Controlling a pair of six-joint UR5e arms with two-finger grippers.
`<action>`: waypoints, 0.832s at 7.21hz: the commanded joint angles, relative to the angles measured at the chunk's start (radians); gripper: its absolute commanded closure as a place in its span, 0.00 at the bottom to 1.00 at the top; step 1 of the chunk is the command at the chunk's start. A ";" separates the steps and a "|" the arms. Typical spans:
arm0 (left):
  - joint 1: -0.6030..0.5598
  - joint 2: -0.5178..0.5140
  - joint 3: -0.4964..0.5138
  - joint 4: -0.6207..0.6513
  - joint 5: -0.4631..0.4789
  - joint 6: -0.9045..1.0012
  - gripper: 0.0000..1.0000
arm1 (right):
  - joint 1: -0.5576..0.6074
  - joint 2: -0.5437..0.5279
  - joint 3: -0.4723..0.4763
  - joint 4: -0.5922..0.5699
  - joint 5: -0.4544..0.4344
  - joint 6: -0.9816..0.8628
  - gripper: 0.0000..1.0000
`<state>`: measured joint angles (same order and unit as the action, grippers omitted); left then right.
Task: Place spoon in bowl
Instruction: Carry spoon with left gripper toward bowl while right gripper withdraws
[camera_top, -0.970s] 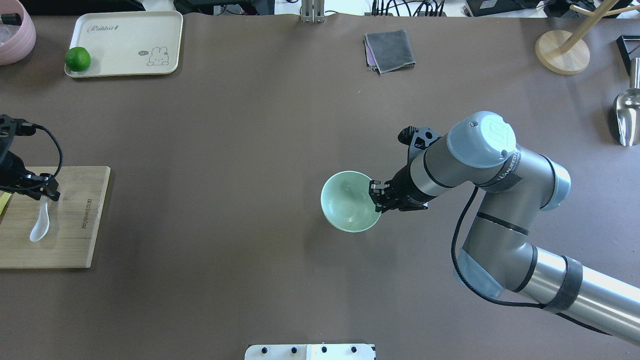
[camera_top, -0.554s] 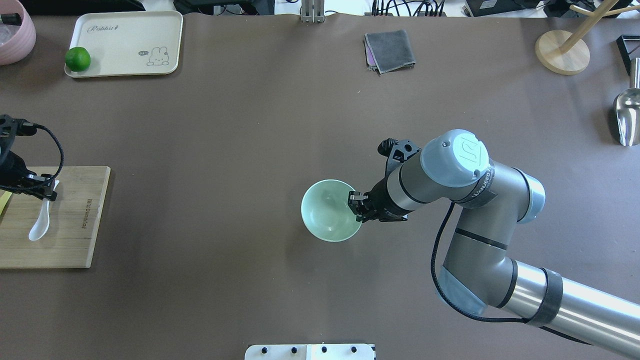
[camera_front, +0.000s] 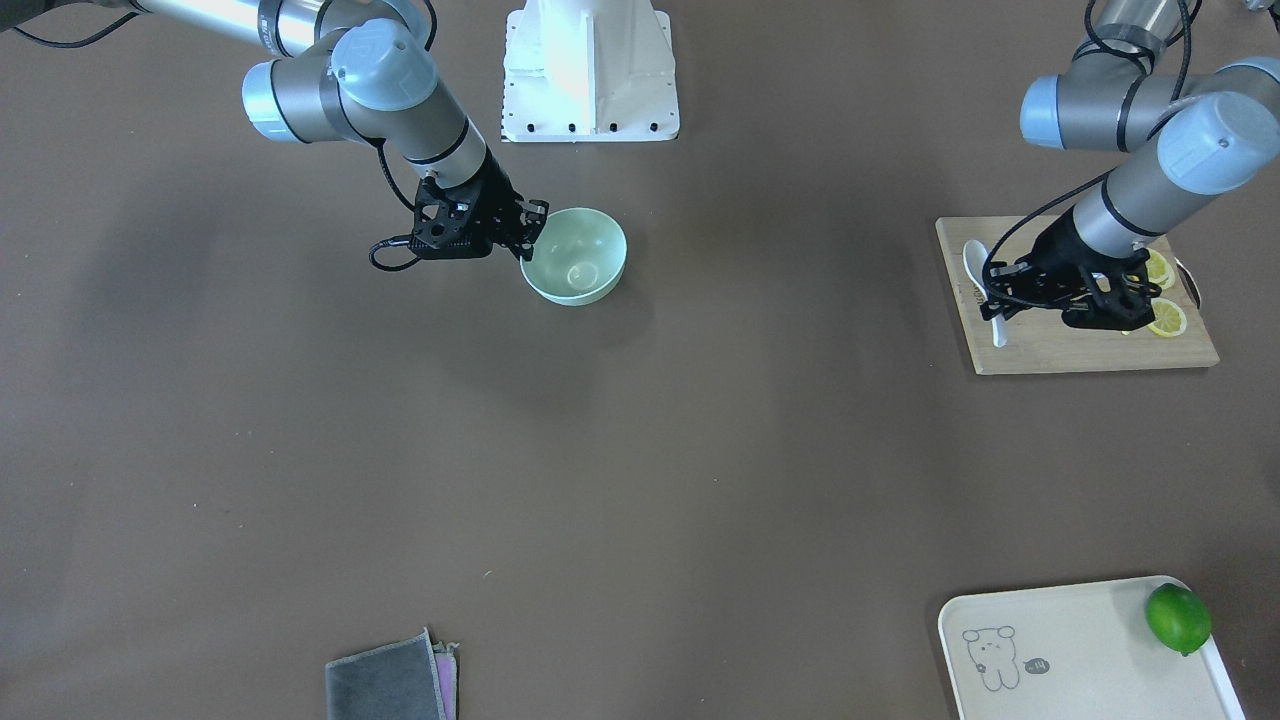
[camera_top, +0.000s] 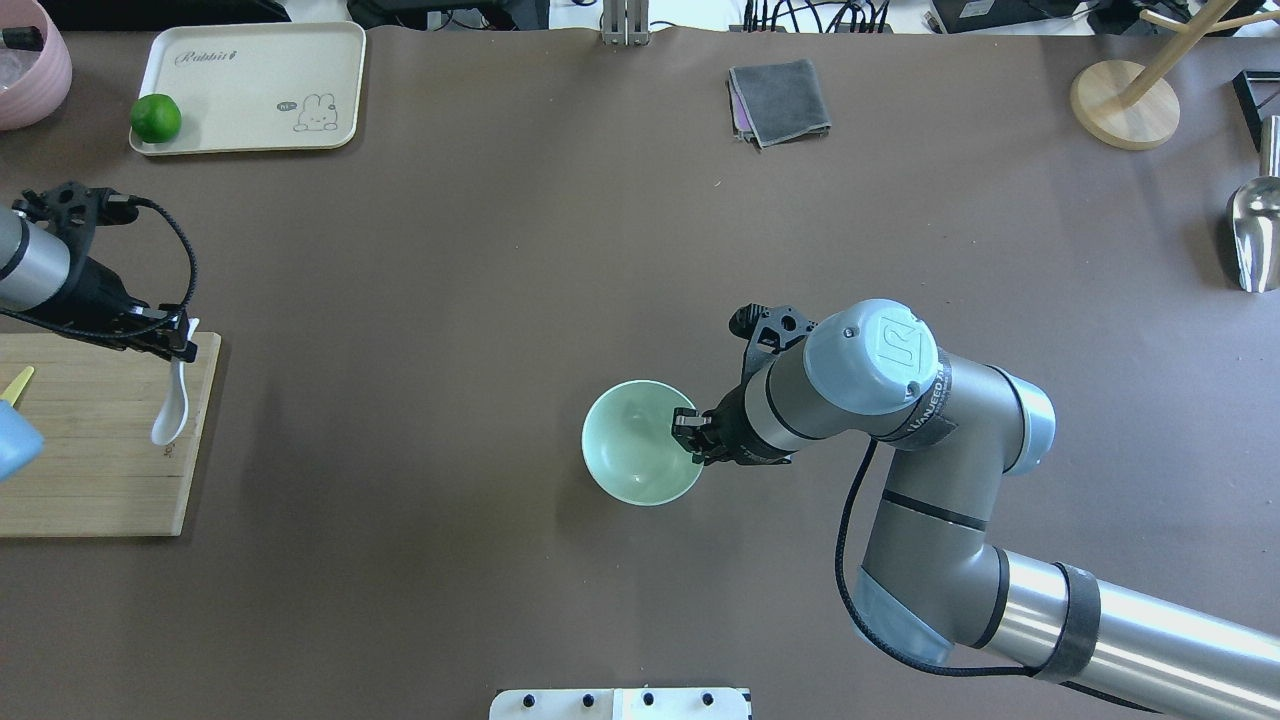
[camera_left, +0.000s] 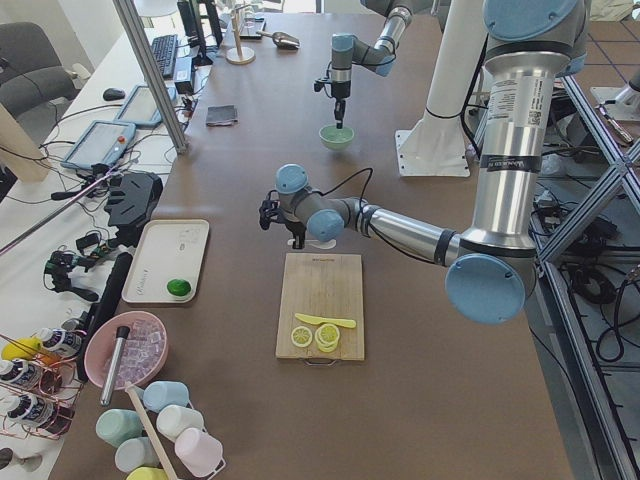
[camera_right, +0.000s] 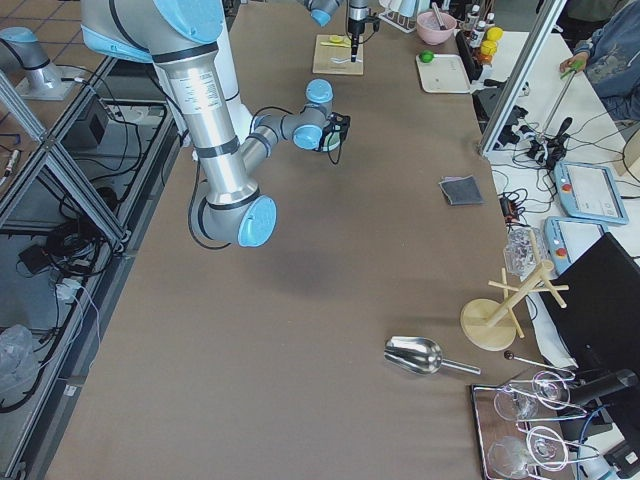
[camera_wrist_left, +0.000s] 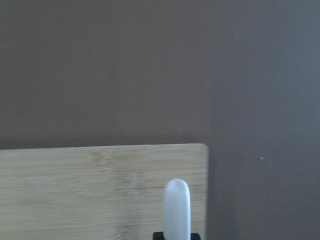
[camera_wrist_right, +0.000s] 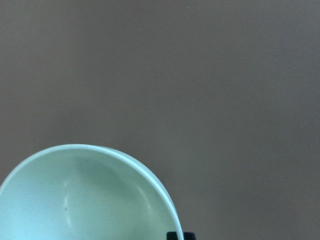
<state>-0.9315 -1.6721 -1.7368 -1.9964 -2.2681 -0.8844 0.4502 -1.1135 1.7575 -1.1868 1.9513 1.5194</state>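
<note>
Next, my left gripper releases the white spoon inside the pale mint-green bowl (camera_front: 585, 289), with the spoon's handle leaning over the bowl's rim toward the cream tray.
The white spoon (camera_top: 170, 405) hangs from my left gripper (camera_top: 182, 347), which is shut on its handle, over the right edge of the bamboo cutting board (camera_top: 90, 470). The spoon also shows in the front view (camera_front: 980, 275) and the left wrist view (camera_wrist_left: 177, 207). The pale mint-green bowl (camera_top: 632, 447) is held upright a little above the table's middle. My right gripper (camera_top: 690, 438) is shut on its right rim. The bowl is empty in the front view (camera_front: 580, 262) and the right wrist view (camera_wrist_right: 85, 200).
A cream tray (camera_top: 250, 85) with a lime (camera_top: 155, 118) and a pink bowl (camera_top: 30, 60) stand at the far left. A grey cloth (camera_top: 778, 100) lies at the back. A wooden stand (camera_top: 1125, 100) and a metal scoop (camera_top: 1255, 230) are at the right. Lemon slices (camera_front: 1160, 300) lie on the board.
My right gripper has moved the bowl to the left and nearer to the robot. My left gripper has carried the spoon to the right, to the board's right edge.
</note>
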 joint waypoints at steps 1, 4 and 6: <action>0.083 -0.156 -0.015 0.022 0.001 -0.187 1.00 | -0.002 0.001 -0.004 0.001 -0.020 0.011 0.01; 0.224 -0.360 -0.006 0.119 0.073 -0.407 1.00 | 0.088 -0.029 0.025 0.004 0.053 -0.007 0.00; 0.261 -0.489 -0.001 0.224 0.113 -0.464 1.00 | 0.253 -0.128 0.058 0.010 0.218 -0.116 0.00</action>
<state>-0.6926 -2.0790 -1.7402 -1.8331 -2.1780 -1.3023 0.5999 -1.1779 1.7912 -1.1793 2.0659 1.4804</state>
